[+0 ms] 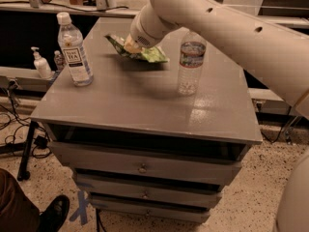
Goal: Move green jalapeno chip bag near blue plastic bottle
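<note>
My gripper will let go of the green jalapeno chip bag between the bottles, on the cabinet top (117,67) close beside the plastic bottle with the white cap.
The green jalapeno chip bag (153,55) hangs just above the far middle of the grey cabinet top (140,105), with its shadow under it. My gripper (129,45) is at the bag's middle, mostly hidden by the white wrist, and is shut on the bag. The clear plastic bottle (75,52), with a white cap and a white "TEA" label, stands upright at the left edge of the top, to the left of the bag and apart from it.
A clear water bottle (190,62) stands upright just right of the bag. A small white pump bottle (41,64) stands on a lower ledge at the left. The cabinet has drawers (142,166) in front. A person's shoe (53,214) and cables lie on the floor at the left.
</note>
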